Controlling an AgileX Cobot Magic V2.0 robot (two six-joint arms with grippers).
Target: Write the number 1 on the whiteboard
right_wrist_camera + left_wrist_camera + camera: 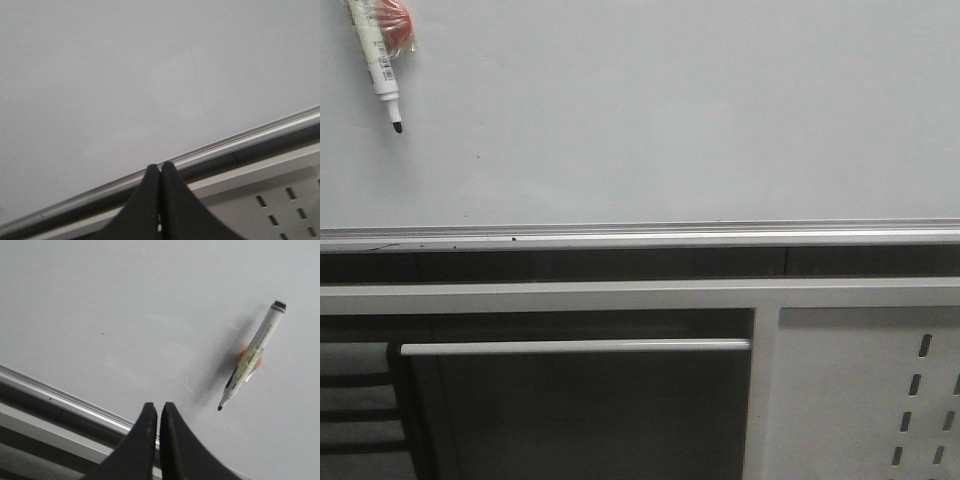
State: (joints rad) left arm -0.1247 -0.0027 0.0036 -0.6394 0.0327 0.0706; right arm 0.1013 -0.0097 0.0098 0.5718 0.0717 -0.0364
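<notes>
I need to close my left gripper on the middle of the white marker pen (366, 28) (245, 363), next to the red-orange magnet, because its black tip must stay free to write.
The whiteboard (670, 110) fills the upper front view, with its silver rail (640, 236) along the lower edge. No black stroke of a number 1 shows on it. A white marker pen (375, 60), uncapped with its black tip down, sticks to the board at upper left on a red-orange magnet (395, 22); it also shows in the left wrist view (252, 352). My left gripper (157, 407) is shut and empty, well short of the pen, near the rail. My right gripper (160, 167) is shut and empty, over the rail (210, 147). Neither gripper shows in the front view.
Below the board stand a grey metal frame bar (620, 296), a horizontal handle (575, 347) and a grey perforated panel (865, 400) at lower right. Tiny black specks dot the board.
</notes>
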